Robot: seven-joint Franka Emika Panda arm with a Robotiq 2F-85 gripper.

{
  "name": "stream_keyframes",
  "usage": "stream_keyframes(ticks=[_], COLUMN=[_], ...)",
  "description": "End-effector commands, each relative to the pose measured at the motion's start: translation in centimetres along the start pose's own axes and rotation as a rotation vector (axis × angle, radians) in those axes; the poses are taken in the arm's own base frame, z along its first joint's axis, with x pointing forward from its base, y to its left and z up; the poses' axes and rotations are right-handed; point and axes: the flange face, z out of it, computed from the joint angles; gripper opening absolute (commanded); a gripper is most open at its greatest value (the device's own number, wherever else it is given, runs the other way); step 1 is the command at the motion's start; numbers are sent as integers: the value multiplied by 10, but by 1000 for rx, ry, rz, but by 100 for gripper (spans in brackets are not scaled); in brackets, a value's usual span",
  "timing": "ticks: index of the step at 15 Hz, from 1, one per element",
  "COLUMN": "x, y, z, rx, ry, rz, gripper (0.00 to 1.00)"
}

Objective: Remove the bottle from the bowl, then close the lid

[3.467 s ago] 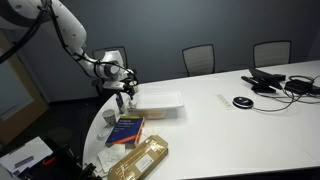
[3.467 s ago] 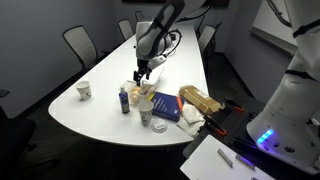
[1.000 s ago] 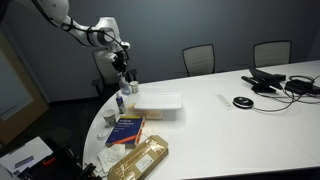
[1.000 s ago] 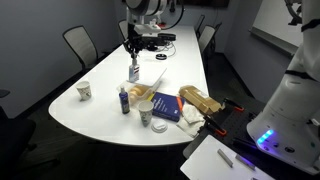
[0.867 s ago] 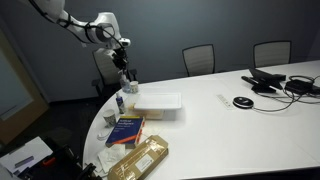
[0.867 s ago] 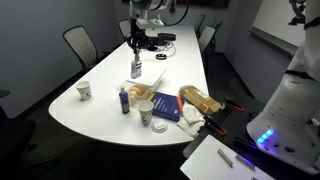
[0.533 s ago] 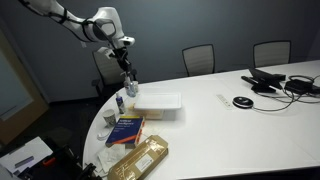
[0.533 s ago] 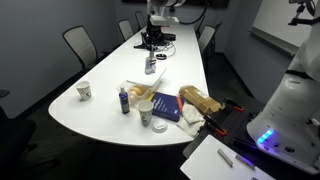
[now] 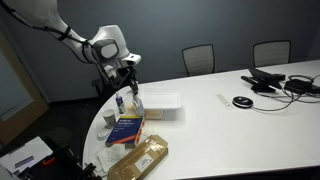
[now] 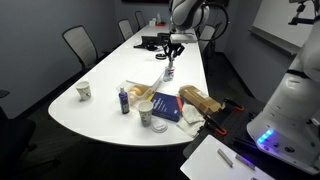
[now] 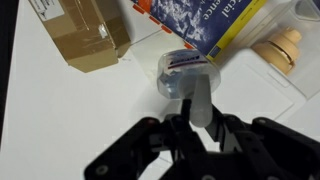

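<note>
My gripper has a place to put the bottle. It will set the bottle down on the table (image 9: pixel 148 133) (image 11: pixel 168 66) between the blue book and the tan package.
In both exterior views the shut gripper (image 9: pixel 134 88) (image 10: pixel 170 58) holds the slim pale bottle (image 9: pixel 137 101) (image 10: pixel 169 70) by its upper end, hanging upright in the air above the table. In the wrist view the bottle (image 11: pixel 200 100) sticks out from between the closed fingers of the gripper (image 11: pixel 197 125). The clear rectangular bowl (image 9: pixel 165 104) (image 10: pixel 138 88) lies on the table beside and below the bottle. Its flat white lid is open, and the bowl itself is clear, with tan things inside.
A blue book (image 9: pixel 127 128) (image 11: pixel 205 20) and a tan bread-like package (image 9: pixel 140 158) (image 11: pixel 85 35) lie near the table edge. The bottle has a round labelled body. A paper cup (image 10: pixel 85 91) and a blue-labelled bottle (image 10: pixel 125 99) stand nearby. Cables and devices (image 9: pixel 275 82) lie further along the table.
The gripper has carried the bottle away from the table's far edge, sideways across and higher, to a spot in the air beside the bowl. Its grip has closed on the bottle.
</note>
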Motion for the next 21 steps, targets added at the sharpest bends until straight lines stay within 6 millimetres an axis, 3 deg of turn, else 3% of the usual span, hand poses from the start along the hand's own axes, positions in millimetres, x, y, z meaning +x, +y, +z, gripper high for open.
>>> stream_keyframes(ticks=[1, 8, 21], x=[-11, -6, 31], y=[20, 44, 45], z=[16, 51, 78], rx=[-4, -20, -7], ry=[30, -27, -77], rz=[68, 131, 226], gripper=[4, 4, 4])
